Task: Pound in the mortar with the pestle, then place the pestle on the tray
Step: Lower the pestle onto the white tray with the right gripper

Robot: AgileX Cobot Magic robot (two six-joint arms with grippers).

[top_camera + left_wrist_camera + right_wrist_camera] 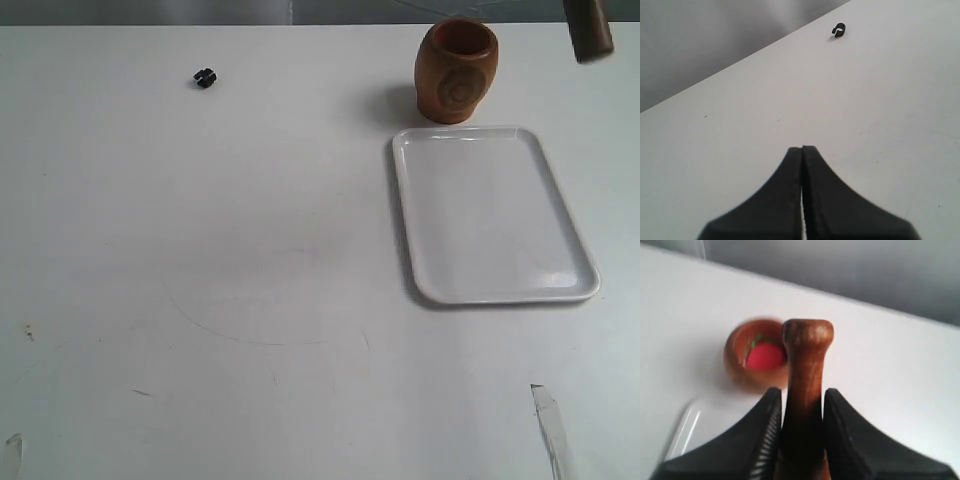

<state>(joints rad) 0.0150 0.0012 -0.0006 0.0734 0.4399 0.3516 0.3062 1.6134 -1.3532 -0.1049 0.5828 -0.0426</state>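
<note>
The pestle will go down in the middle of the white tray [501, 220] from my right gripper, with its thin end toward the mortar.
The light brown wooden mortar [456, 70] stands upright on the table just behind the white tray [494, 214]. In the right wrist view the mortar [740, 365] shows a red, green-topped thing [765, 356] inside it. My right gripper [801, 395] is shut on the dark reddish-brown pestle [807, 375], whose blunt end points toward the mortar from above and to one side. Only the pestle's end [588, 30] shows in the exterior view, at the top right corner, off to the right of the mortar. My left gripper [802, 148] is shut on nothing, held well above bare table.
A tiny black clip [205, 78] lies on the white table at the back left, also seen as the black clip [839, 30] in the left wrist view. The table's far edge [740, 57] runs close behind it.
</note>
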